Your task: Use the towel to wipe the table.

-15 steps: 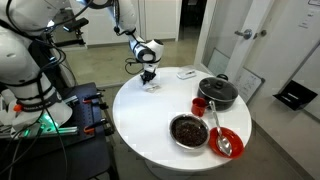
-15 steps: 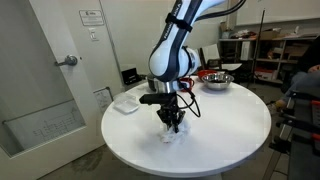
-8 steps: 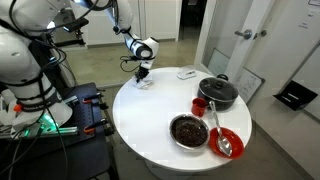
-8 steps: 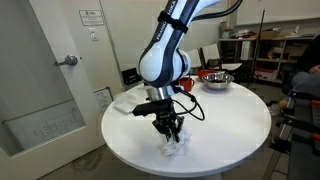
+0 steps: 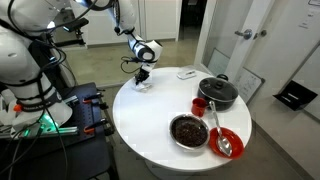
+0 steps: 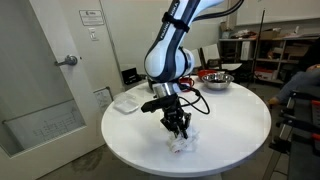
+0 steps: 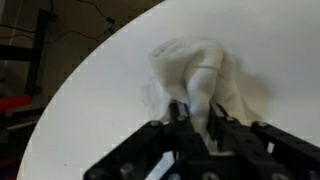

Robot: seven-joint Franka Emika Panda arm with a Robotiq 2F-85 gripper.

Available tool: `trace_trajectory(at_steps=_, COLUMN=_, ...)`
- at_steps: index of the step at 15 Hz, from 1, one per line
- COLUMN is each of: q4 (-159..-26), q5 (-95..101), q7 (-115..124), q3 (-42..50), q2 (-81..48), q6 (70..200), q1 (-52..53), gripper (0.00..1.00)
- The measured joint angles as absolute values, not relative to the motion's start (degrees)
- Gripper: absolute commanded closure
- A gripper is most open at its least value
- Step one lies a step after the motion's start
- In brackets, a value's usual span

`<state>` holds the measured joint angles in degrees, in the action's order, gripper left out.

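I will release the towel on the open white tabletop (image 5: 157, 112) just short of the dark bowl.
A crumpled white towel (image 7: 205, 70) lies on the round white table (image 5: 150, 125), close to its edge. It also shows in both exterior views (image 5: 144, 84) (image 6: 181, 144). My gripper (image 7: 199, 116) points down at a slant and is shut on a fold of the towel, pressing it on the tabletop. The gripper also shows in both exterior views (image 5: 142, 75) (image 6: 178, 128). Its black fingers (image 7: 181, 112) pinch the cloth between them.
A black pot (image 5: 217, 92), a red cup (image 5: 200, 105), a dark bowl (image 5: 189, 130) and a red dish with a spoon (image 5: 226, 141) stand on the far side of the table. A small white object (image 6: 125, 102) and a metal bowl (image 6: 215, 80) also sit there.
My gripper has slid the towel across the tabletop toward the table's edge, then a little sideways. The grip on the towel has not changed.
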<state>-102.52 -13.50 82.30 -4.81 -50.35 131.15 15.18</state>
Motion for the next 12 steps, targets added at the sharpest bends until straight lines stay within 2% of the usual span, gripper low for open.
trace_trajectory(at_steps=12, q4=-115.29, q5=-19.6, q7=83.64, q3=-1.41, q2=-44.34, q6=141.28, q1=10.6, gripper=0.94)
